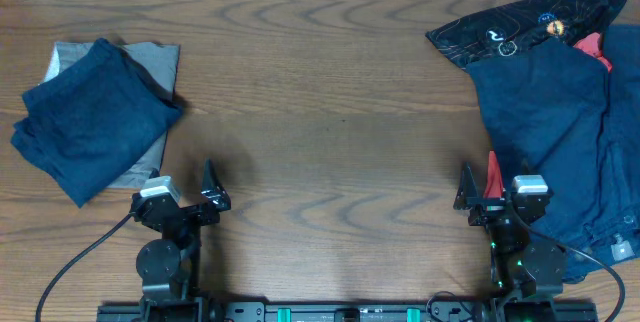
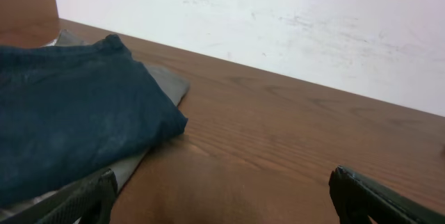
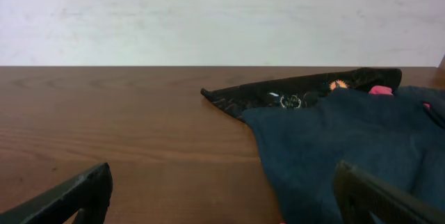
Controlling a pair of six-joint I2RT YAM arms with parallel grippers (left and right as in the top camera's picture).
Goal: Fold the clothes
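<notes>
My right gripper needs to grip the unfolded dark blue garment's edge (image 1: 488, 130) (image 3: 274, 197) that faces the bare middle of the table, just past the near bit of red cloth.
A folded dark blue garment (image 1: 92, 117) lies on a folded grey one (image 1: 152, 62) at the far left; both show in the left wrist view (image 2: 69, 116). A pile of unfolded clothes sits at the right: a dark blue garment (image 1: 560, 127), a black patterned one (image 1: 520, 22) and a bit of red cloth (image 1: 593, 47), also in the right wrist view (image 3: 348, 140). My left gripper (image 1: 208, 190) is open and empty near the front edge, right of the folded stack. My right gripper (image 1: 480, 190) is open and empty at the blue garment's left edge.
The wooden table (image 1: 330, 92) runs between the stack and the pile. A white wall (image 3: 222, 15) stands behind the far edge. Cables (image 1: 70, 272) run from the arm bases at the front edge.
</notes>
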